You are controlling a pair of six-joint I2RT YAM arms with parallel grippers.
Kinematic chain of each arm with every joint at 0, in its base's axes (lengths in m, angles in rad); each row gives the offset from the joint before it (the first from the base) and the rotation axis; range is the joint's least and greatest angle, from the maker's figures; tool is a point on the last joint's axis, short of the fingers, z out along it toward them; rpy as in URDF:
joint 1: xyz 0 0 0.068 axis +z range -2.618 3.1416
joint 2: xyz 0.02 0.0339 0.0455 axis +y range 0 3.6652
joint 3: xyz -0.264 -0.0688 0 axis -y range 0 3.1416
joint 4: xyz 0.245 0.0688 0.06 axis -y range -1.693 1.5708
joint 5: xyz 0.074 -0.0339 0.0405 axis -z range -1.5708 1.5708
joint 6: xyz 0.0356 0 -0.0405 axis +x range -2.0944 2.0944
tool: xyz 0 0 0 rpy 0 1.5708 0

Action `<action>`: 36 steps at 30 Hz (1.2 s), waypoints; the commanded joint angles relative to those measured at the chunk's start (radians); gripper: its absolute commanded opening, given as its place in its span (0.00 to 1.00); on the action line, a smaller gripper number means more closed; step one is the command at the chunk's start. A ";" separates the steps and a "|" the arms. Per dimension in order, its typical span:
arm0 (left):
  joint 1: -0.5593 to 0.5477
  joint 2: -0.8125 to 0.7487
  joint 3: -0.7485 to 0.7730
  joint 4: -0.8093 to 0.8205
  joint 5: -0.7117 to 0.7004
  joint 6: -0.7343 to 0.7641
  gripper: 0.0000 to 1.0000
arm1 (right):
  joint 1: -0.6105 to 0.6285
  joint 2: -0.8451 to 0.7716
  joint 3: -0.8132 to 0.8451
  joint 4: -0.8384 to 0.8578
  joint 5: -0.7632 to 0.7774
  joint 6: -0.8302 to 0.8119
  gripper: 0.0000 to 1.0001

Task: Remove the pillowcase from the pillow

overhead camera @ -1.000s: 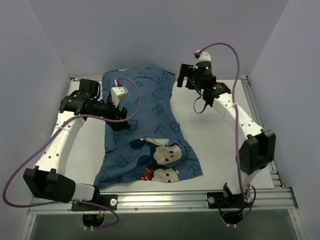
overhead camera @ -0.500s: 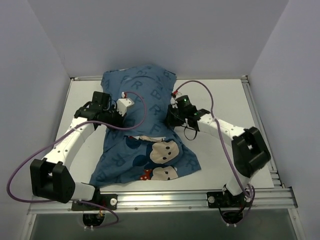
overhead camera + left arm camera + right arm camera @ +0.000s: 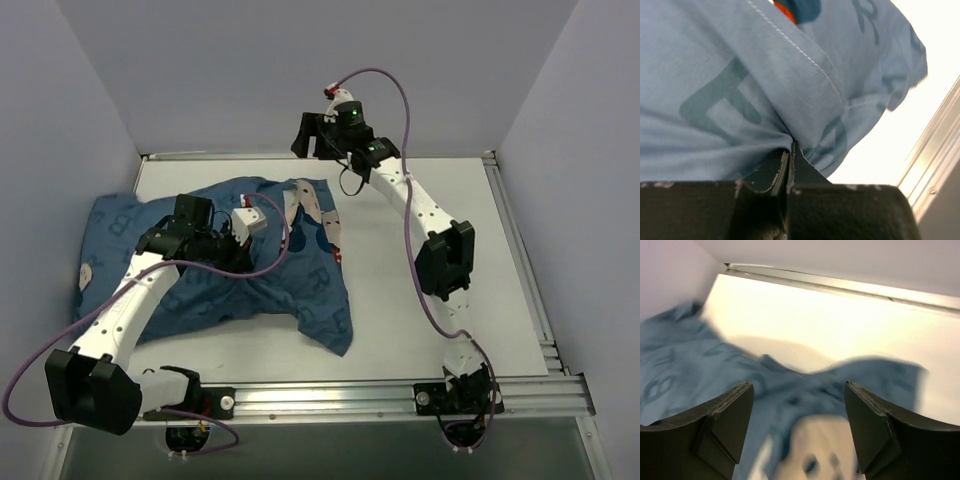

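Note:
My right gripper is to close next on the middle cream face's near end (image 3: 314,216), by the back edge of the dark blue pillowcase.
The dark blue lettered pillowcase (image 3: 200,275) lies crumpled over the left and middle of the table, one flap trailing to the front (image 3: 330,325). Cream cartoon faces show at its back edge (image 3: 305,205). The pillow is hidden; no white padding shows. My left gripper (image 3: 243,262) is low in the middle of the cloth. In the left wrist view its fingers (image 3: 790,155) are shut on a bunched fold of the pillowcase (image 3: 740,75). My right gripper (image 3: 310,138) hangs high at the back, open and holding nothing. In its wrist view the right gripper (image 3: 797,387) hovers above the blurred pillowcase (image 3: 790,390).
An aluminium rail (image 3: 330,400) runs along the table's front edge and another (image 3: 840,285) along the back. Grey walls close in on the left, back and right. Purple cables loop from both wrists. Bare white tabletop (image 3: 440,200) lies to the right of the cloth.
The pillowcase has been dragged left and bunched up. My right gripper let go of it, opened and rose to the back. My left gripper has shut on the cloth.

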 commanded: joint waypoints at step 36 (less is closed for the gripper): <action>0.131 -0.033 -0.007 0.126 -0.166 -0.142 0.02 | 0.054 -0.540 -1.120 0.181 0.321 0.044 0.00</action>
